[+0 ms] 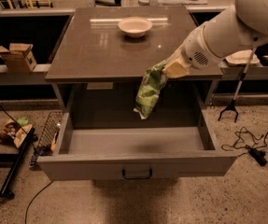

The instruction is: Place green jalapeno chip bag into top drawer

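Next, I release the green jalapeno chip bag on the middle of the top drawer's grey bottom (144,122). The bag still dangles above the open drawer.
The green jalapeno chip bag (149,91) hangs upright from my gripper (167,70), which is shut on the bag's top edge. The bag dangles in the air over the back middle of the open top drawer (136,141), past the front edge of the counter. The drawer is pulled fully out; its grey inside is bare and its front panel carries a small black bar handle (137,173). My white arm reaches in from the upper right.
A white bowl (134,26) stands at the back of the counter top (101,45). A cardboard box (17,56) sits on the left shelf, a white plate (242,57) on the right one. A wire basket (47,135), litter and cables lie on the floor.
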Robot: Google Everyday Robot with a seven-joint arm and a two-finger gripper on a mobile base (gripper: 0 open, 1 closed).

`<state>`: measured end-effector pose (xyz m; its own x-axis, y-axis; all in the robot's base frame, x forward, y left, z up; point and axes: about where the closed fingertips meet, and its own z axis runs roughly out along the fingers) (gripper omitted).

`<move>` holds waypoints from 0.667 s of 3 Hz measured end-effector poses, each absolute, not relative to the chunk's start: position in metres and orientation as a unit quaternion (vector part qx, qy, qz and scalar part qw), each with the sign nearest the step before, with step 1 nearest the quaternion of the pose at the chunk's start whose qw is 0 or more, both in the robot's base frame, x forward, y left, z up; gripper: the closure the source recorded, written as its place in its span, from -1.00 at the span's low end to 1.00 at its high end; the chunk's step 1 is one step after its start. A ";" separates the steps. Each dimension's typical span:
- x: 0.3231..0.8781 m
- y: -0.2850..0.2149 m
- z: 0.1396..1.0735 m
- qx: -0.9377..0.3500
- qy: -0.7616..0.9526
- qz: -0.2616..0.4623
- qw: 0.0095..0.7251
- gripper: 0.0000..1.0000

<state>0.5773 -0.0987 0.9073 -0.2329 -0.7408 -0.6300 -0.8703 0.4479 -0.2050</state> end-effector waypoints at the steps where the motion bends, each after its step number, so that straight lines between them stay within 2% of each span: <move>1: 0.583 -0.097 0.895 -0.506 0.781 0.102 0.352 1.00; 2: 0.583 -0.100 0.848 -0.452 0.806 0.133 0.358 1.00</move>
